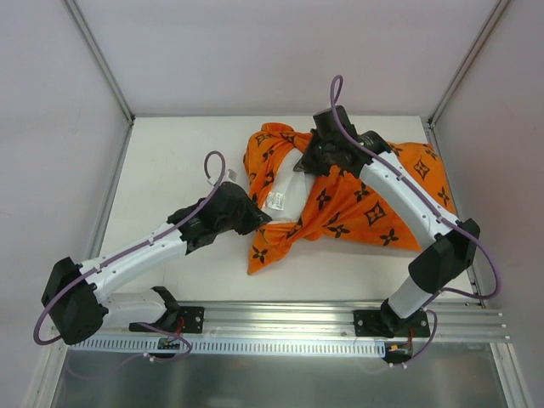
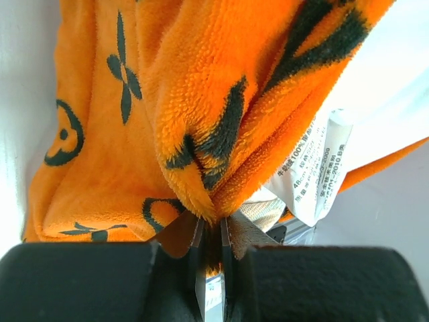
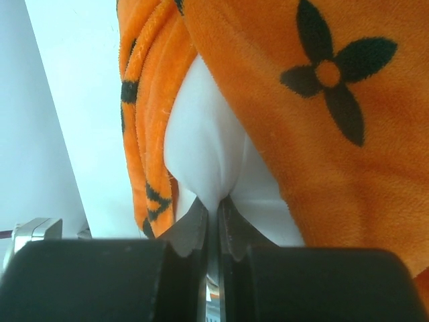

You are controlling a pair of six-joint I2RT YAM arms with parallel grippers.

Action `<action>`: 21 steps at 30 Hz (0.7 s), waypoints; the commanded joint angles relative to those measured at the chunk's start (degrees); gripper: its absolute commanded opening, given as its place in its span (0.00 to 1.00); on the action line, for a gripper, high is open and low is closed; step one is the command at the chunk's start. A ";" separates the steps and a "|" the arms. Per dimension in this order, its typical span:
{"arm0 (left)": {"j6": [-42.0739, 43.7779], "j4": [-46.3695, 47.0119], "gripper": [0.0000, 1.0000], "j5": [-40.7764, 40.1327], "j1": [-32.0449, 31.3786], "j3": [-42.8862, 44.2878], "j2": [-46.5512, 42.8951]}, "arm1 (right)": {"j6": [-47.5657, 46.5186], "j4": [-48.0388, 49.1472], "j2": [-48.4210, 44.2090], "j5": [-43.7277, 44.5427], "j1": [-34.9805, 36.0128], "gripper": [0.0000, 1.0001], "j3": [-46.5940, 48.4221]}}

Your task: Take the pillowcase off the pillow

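Note:
Next, I open my left gripper and take the pillowcase's fold farther back (image 1: 261, 161), because it holds the pillowcase's near edge but orange fabric still hugs the pillow's far end.
The orange pillowcase (image 1: 357, 204) with black motifs lies crumpled at the table's middle right, still round the white pillow (image 1: 285, 180), whose bare end shows at the case's open left side. My left gripper (image 1: 255, 219) is shut on a fold of the pillowcase (image 2: 201, 154) at its near left edge; the pillow's printed tag (image 2: 322, 168) hangs beside it. My right gripper (image 1: 308, 163) is shut on a pinch of the white pillow (image 3: 208, 154) at the case's opening, with the orange fabric (image 3: 322, 134) draped on both sides.
The white table (image 1: 170, 161) is walled by grey panels at the back and sides. A metal rail (image 1: 297, 327) with the arm bases runs along the near edge. The right arm (image 1: 408, 195) lies across the pillowcase.

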 commanded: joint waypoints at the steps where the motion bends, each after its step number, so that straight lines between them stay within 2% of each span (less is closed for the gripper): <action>1: 0.47 -13.43 0.00 2.32 -1.18 -5.50 -0.40 | 2.89 14.15 -5.42 5.43 -5.52 0.01 6.24; 8: 1.53 -13.43 0.00 3.55 -1.18 -8.59 -0.40 | 2.27 14.86 -8.50 3.32 -7.10 0.01 3.69; 9: 1.88 -13.34 0.15 3.64 -1.18 -8.32 -0.32 | 2.19 15.12 -8.68 3.06 -7.10 0.01 3.08; 10: 2.75 -13.26 0.35 3.72 -1.18 -7.71 -0.05 | 2.10 15.21 -8.94 2.97 -7.19 0.01 1.85; 11: 3.19 -13.34 0.45 3.72 -1.18 -7.36 0.12 | 2.01 15.30 -9.29 2.79 -7.10 0.01 1.23; 12: 3.81 -13.26 0.46 3.72 -1.18 -7.01 0.39 | 2.18 15.56 -9.47 2.36 -7.19 0.01 0.53; 13: 4.68 -13.26 0.40 3.55 -1.18 -6.04 0.82 | 2.62 16.00 -9.56 2.00 -7.19 0.01 -0.96; 15: 5.13 -13.26 0.17 2.94 -1.18 -5.34 1.09 | 3.24 17.05 -10.08 1.47 -7.19 0.01 -2.28; 16: 5.22 -13.26 0.00 2.59 -1.18 -4.37 1.53 | 3.50 17.23 -10.26 1.38 -7.19 0.01 -3.25; 21: 5.13 -13.26 0.00 2.06 -1.18 -3.22 2.67 | 3.50 17.32 -11.31 2.09 -7.63 0.01 -3.70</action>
